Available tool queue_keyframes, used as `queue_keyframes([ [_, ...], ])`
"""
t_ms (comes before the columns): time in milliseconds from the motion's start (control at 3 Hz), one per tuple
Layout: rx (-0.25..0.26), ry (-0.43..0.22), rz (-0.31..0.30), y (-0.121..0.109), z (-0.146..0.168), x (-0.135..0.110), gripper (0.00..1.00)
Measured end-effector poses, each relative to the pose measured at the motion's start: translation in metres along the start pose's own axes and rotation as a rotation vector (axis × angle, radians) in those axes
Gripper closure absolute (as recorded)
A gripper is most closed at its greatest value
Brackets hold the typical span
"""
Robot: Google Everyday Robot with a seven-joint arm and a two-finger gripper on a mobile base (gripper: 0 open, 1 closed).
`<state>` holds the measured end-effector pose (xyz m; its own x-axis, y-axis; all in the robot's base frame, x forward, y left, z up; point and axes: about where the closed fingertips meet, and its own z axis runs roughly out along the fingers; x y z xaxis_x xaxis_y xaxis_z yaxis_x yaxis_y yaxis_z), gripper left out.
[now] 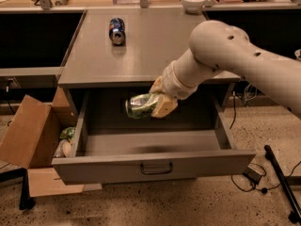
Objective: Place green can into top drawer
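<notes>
Next, my gripper releases the green can near the middle of the top drawer's bottom (160, 130), at a spot straight behind the dark handle, once it gets there.
The green can (139, 105) lies on its side in my gripper (157, 102), held in the air above the open top drawer (155, 166). The gripper's tan fingers (164, 107) are shut around the can's right end. The can hangs just in front of the tabletop's front edge, over the back half of the drawer's inside. The drawer is pulled out wide, grey, with a small dark handle (156, 167) at the middle of its front panel. My white arm (225, 62) reaches in from the right.
A blue can (116, 30) lies on the grey tabletop (141, 46) at the back left. A white bowl (193, 2) stands behind it. An open brown cardboard box (33, 135) with items inside stands left of the drawer. Cables and a black stand lie on the floor at right.
</notes>
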<state>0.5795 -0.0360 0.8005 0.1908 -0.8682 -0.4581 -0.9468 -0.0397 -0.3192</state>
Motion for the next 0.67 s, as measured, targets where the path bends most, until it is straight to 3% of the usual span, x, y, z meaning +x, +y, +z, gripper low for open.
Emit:
queue_keyframes([
  [667,-0.026,0.015,0.009,0.0103,0.0127,0.0036,1.00],
])
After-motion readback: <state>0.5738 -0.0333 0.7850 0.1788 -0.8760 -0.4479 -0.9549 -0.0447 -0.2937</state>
